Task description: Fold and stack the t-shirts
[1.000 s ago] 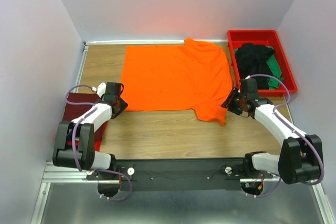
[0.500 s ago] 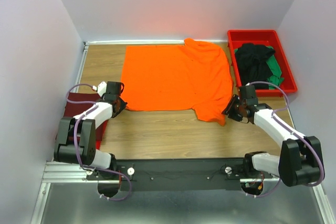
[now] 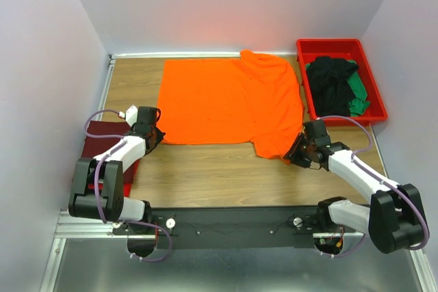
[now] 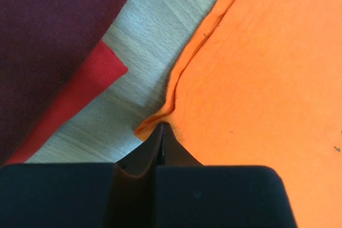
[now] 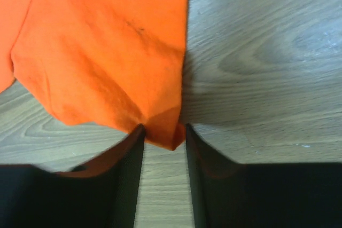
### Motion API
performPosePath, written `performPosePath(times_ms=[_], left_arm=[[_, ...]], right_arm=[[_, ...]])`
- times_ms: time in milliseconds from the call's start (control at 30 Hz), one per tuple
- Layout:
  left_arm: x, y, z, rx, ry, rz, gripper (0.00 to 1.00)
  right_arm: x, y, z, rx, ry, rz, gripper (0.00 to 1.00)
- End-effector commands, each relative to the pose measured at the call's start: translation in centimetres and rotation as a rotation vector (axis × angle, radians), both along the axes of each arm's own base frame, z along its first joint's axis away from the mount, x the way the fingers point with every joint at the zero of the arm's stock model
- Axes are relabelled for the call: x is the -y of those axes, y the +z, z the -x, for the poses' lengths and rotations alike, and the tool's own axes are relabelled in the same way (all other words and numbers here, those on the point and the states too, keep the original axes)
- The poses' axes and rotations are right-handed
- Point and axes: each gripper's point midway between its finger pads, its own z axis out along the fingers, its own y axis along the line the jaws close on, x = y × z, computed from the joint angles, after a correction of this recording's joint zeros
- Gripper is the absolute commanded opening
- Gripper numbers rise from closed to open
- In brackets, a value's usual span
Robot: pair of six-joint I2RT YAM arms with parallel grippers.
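Observation:
The side edge of the orange t-shirt is bunched next to my left gripper's pinch, so my left gripper needs to open and grab the very end of the t-shirt's corner (image 4: 141, 131) before folding.
The bright orange t-shirt (image 3: 229, 100) lies spread flat on the wooden table. My left gripper (image 3: 159, 136) is at its near left corner, and in the left wrist view the left gripper (image 4: 162, 127) is shut with the orange hem (image 4: 176, 86) pinched at its tips. My right gripper (image 3: 293, 156) is at the near right sleeve. In the right wrist view the right gripper (image 5: 163, 132) is open, with the sleeve's corner (image 5: 165, 126) between its fingertips. A folded maroon t-shirt (image 4: 53, 36) lies on a red one (image 4: 80, 94) at the left.
A red plastic tray (image 3: 328, 42) at the back right holds a black t-shirt (image 3: 332, 80) and a green one (image 3: 357, 94). White walls close in the table on three sides. Bare wood (image 3: 219, 172) runs between the orange shirt and the arm bases.
My left gripper has shut on the shirt's near left corner. My right gripper has moved toward the near edge, to the sleeve's tip, and its jaws have narrowed slightly.

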Motion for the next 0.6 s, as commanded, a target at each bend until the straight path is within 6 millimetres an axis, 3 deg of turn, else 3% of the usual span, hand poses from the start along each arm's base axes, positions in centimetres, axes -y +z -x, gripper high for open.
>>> performPosePath(times_ms=[0, 33, 200, 567], left_arm=[[-0.4, 0.5, -0.1, 0.034, 0.016, -0.014, 0.00], [-0.4, 0.4, -0.1, 0.034, 0.016, -0.014, 0.00], [-0.4, 0.4, 0.1, 0.030, 0.014, -0.014, 0.00], [-0.9, 0.9, 1.1, 0.031, 0.031, -0.033, 0.00]], right_arm=[[0.6, -0.7, -0.1, 0.012, -0.065, 0.019, 0.33], [0.7, -0.6, -0.3, 0.019, -0.075, 0.019, 0.24], [1.0, 0.1, -0.4, 0.060, -0.074, 0.025, 0.01], [0.4, 1.2, 3.1, 0.048, -0.047, -0.049, 0.01]])
